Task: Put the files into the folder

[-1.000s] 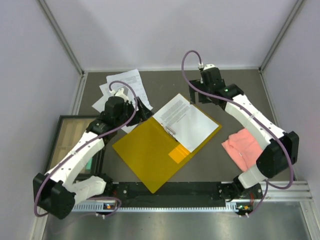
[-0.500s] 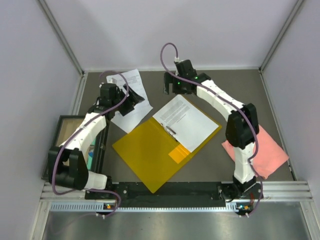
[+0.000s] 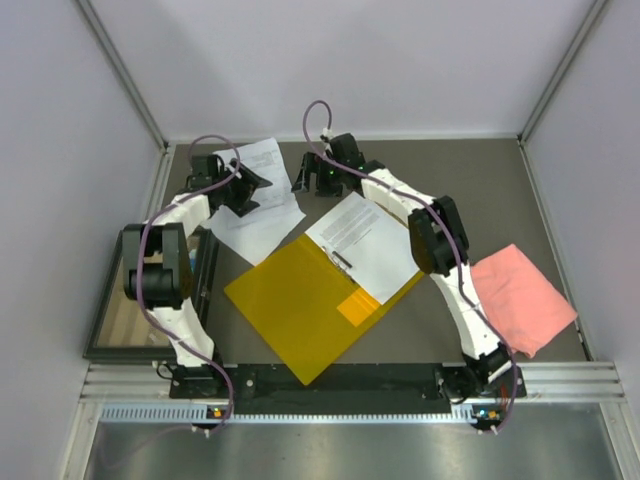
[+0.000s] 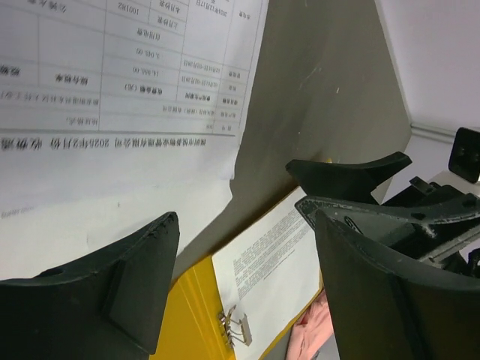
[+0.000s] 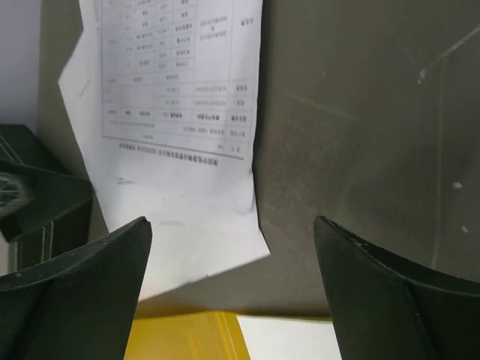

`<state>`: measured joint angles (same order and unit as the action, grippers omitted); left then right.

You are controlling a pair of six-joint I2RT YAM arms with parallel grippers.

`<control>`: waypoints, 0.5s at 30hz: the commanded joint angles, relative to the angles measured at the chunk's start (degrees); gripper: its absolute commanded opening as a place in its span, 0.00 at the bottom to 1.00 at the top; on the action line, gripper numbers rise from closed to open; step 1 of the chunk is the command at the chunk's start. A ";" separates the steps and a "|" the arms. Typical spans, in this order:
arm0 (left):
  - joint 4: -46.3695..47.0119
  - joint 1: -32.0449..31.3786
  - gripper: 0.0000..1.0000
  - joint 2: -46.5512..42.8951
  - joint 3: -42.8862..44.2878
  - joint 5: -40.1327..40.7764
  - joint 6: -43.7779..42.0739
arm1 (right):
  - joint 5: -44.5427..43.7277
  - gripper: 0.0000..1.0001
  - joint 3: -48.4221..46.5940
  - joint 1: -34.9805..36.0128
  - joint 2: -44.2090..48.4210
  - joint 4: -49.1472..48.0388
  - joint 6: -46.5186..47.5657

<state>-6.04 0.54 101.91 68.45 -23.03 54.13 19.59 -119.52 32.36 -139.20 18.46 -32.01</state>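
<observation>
The top file is lying flat on the stack, so next my right gripper pinches and lifts its long edge (image 5: 253, 154) before carrying it to the folder.
The orange-yellow folder (image 3: 295, 310) lies open mid-table, with one printed white sheet (image 3: 368, 243) on its right half by the metal clip (image 3: 340, 262). Several loose files (image 3: 258, 205) lie at the back left. My left gripper (image 3: 252, 186) is open and empty, low over these sheets. In the left wrist view (image 4: 244, 285) it shows the files (image 4: 112, 112), the folder (image 4: 191, 322) and the clip (image 4: 234, 330). My right gripper (image 3: 312, 180) is open and empty just right of the files. In the right wrist view (image 5: 236, 285) it hangs over the files' corner (image 5: 180, 150) and bare table.
A pink cloth (image 3: 522, 300) lies at the right, also showing in the left wrist view (image 4: 315, 330). A dark framed tray (image 3: 130, 300) sits on the table at its left edge. Grey walls close the back and sides. The two grippers face each other closely.
Both arms have reached toward the back left. The left gripper moved from the folder's edge to over the loose files. The right gripper swung left toward them, uncovering the pink cloth.
</observation>
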 commanded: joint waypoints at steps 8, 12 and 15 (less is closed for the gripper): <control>1.65 0.69 0.75 10.06 7.41 -2.38 -2.18 | 5.71 0.62 -14.07 0.95 -13.20 -11.95 -12.28; 2.53 0.61 0.75 11.03 6.18 -1.15 -1.40 | 6.24 0.52 -14.16 1.13 -15.57 -13.36 -14.22; 2.96 0.61 0.75 11.47 5.38 0.00 -1.13 | 7.03 0.48 -14.07 1.22 -16.45 -14.24 -15.18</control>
<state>-5.63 0.89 112.53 73.87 -24.93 53.45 24.99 -131.00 32.51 -153.62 8.03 -44.66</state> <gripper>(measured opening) 0.756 0.510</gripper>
